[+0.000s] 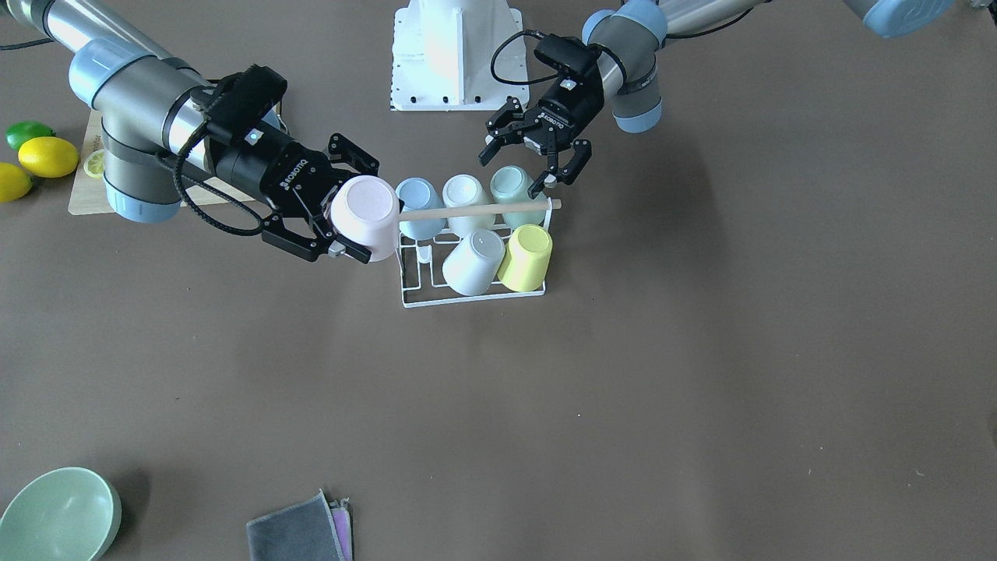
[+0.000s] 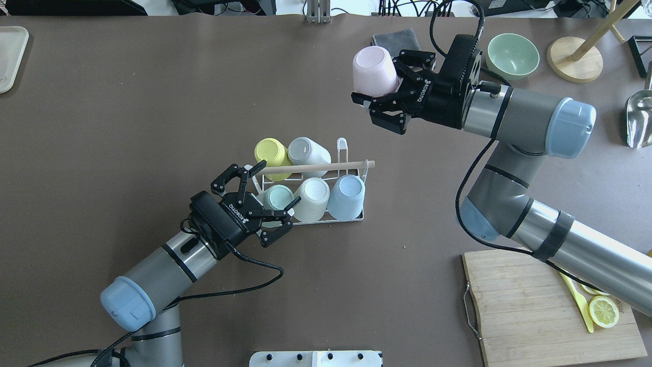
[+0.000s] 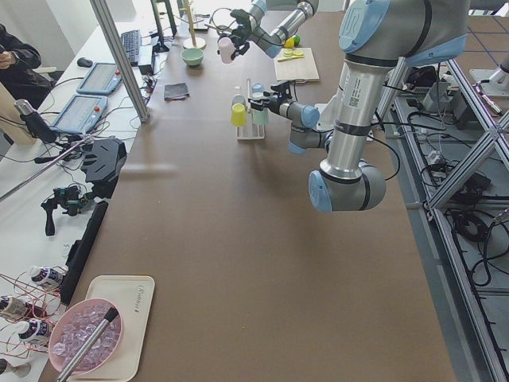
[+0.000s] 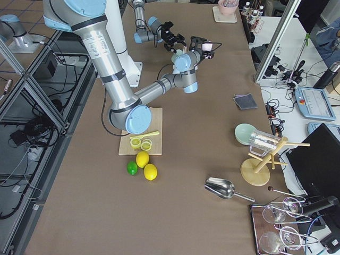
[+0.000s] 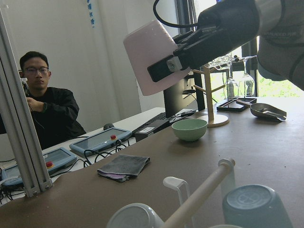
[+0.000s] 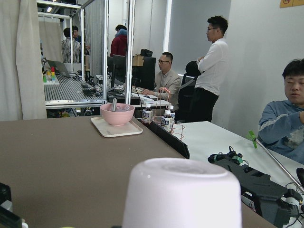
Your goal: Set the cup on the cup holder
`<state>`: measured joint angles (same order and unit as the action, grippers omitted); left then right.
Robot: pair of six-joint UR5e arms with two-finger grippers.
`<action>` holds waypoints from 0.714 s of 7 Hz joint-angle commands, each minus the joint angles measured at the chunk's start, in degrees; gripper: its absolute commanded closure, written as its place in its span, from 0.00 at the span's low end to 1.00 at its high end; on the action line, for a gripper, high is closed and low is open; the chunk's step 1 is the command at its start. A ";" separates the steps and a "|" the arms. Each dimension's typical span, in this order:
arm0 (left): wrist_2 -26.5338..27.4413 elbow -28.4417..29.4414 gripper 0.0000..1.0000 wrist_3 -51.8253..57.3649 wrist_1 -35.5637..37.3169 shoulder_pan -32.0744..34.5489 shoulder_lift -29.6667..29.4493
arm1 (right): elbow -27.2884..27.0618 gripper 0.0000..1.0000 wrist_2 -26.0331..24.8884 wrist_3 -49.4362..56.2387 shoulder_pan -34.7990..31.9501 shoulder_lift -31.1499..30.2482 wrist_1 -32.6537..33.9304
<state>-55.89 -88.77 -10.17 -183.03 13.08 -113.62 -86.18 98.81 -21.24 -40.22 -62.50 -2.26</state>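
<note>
I need to use my right gripper to set the pink cup free on the cup holder's bare corner peg (image 1: 429, 254), beside the grey-white cup. The pink cup is held in the air beyond the rack.
The cup holder (image 2: 350, 218) is a white wire rack with a wooden rod (image 2: 316, 167) on top, standing mid-table; it also shows in the front view (image 1: 475, 298). Several cups sit upside down on its prongs: yellow, grey-white, mint, white and blue. One prong (image 2: 342, 148) at the far corner is bare. My right gripper (image 2: 379, 84) is shut on a pink cup (image 2: 375, 70), held in the air beyond that end of the rack, its bottom tilted up (image 1: 366, 216). My left gripper (image 2: 277, 184) is open and empty, straddling the mint cup (image 2: 277, 196) at the rack's other end.
A wooden cutting board (image 2: 540, 306) with a lemon slice lies near my right arm's base. A green bowl (image 2: 513, 53), grey cloth (image 2: 396, 38), wooden stand (image 2: 575, 63) and metal scoop (image 2: 639, 120) are at the far right. Lemons and a lime (image 1: 39, 156) lie beside the board.
</note>
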 commanded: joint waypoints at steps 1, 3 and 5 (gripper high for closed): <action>-0.10 0.71 0.02 0.06 -2.77 0.62 0.06 | 7.02 1.00 -1.43 -1.96 3.56 1.75 -8.68; 0.16 -1.30 0.02 -0.11 -1.81 1.94 -0.03 | 15.13 1.00 -1.34 -1.96 4.80 5.61 -13.19; 0.08 -9.79 0.02 -0.37 10.07 5.88 0.06 | 19.28 1.00 -1.34 -1.88 5.94 7.03 -15.93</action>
<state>-55.77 -93.45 -10.33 -180.30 16.64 -113.62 -69.19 97.47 -23.18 -34.96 -56.34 -16.82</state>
